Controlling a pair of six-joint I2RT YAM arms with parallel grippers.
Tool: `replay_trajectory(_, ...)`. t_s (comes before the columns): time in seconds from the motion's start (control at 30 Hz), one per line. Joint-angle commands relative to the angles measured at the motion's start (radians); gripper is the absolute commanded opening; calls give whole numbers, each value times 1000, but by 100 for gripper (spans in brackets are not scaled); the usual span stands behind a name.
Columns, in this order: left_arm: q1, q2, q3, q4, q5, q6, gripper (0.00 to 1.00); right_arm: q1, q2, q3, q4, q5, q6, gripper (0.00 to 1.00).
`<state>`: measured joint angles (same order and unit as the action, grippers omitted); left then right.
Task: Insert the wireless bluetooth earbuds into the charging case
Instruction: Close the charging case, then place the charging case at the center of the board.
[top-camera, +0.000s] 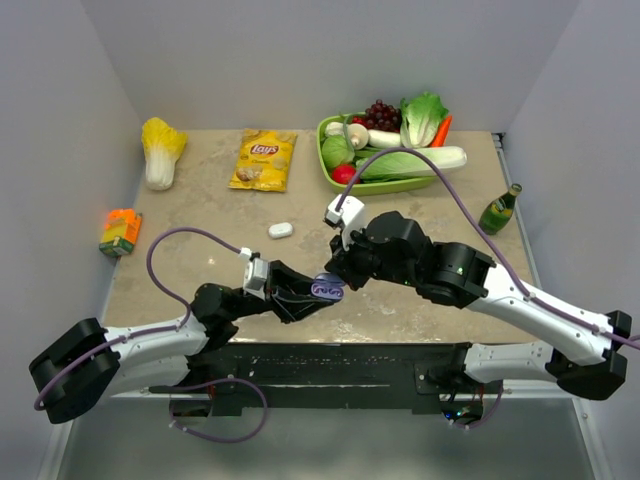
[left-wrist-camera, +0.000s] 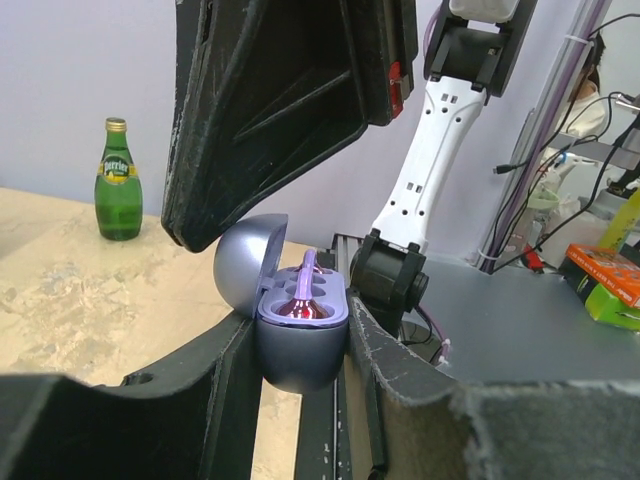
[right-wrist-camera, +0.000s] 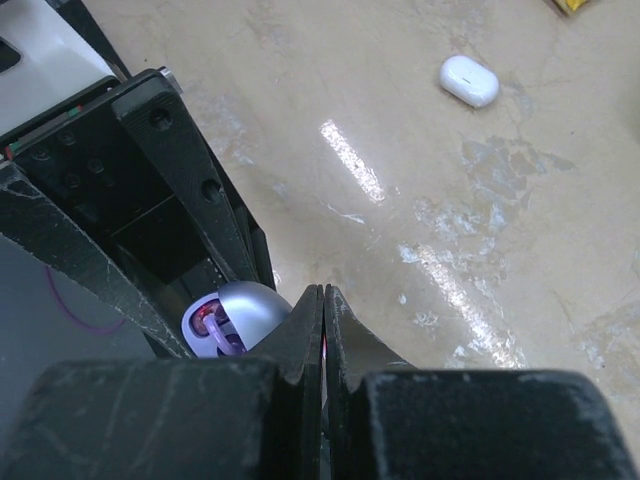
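My left gripper is going to put the charging case down on the bare table (top-camera: 347, 243) in front of the green tray.
My left gripper (top-camera: 322, 293) is shut on the lilac-purple charging case (top-camera: 328, 289), holding it by its sides with the lid open, just above the table's near edge. In the left wrist view the case (left-wrist-camera: 300, 355) sits between my fingers (left-wrist-camera: 400, 370), and one lilac earbud (left-wrist-camera: 306, 288) stands in a socket with its stem up and a red glow under it. My right gripper (top-camera: 340, 270) is shut, with its tips (right-wrist-camera: 323, 297) right beside the open lid (right-wrist-camera: 250, 305). I see nothing held between its jaws. The other earbuds are not in view.
A closed white case (top-camera: 280, 230) lies mid-table and also shows in the right wrist view (right-wrist-camera: 469, 80). A chips bag (top-camera: 264, 160), a cabbage (top-camera: 162, 150) and a green tray (top-camera: 325, 160) of vegetables stand at the back. An orange carton (top-camera: 121, 231) is at the left and a green bottle (top-camera: 500, 210) at the right.
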<state>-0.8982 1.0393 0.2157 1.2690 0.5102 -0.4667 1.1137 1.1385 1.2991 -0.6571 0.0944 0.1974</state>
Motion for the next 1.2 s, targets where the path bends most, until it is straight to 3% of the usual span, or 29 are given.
replay_trajectory(0.0,1,-5,7,529,-68,49,0,5,-17,-14,4,-87,-16,0)
replay_trajectory(0.27,-1,13,20,530,-102,54,0,6,-29,-41,-1,-75,-20,0)
replay_trajectory(0.33,1,21,22,514,-119,53,0,5,-78,-50,7,37,14,1)
replay_trajectory(0.4,1,21,31,453,-191,57,0,5,-158,-93,92,335,89,5)
replay_trajectory(0.47,1,19,72,250,-325,56,0,5,-302,-231,199,457,118,13)
replay_trajectory(0.5,2,30,95,163,-382,43,0,5,-339,-280,296,484,123,16)
replay_trajectory(0.53,2,42,123,-23,-436,33,0,5,-370,-356,330,514,123,20)
replay_trajectory(0.6,21,108,215,-237,-557,-22,0,3,-414,-408,370,521,126,30)
replay_trajectory(0.77,157,338,396,-419,-428,-231,0,5,-370,-442,306,472,158,36)
replay_trajectory(1.0,199,753,649,-612,-323,-237,0,5,-358,-512,338,395,177,39)
replay_trajectory(1.17,209,893,728,-649,-311,-240,0,3,-362,-546,340,400,198,41)
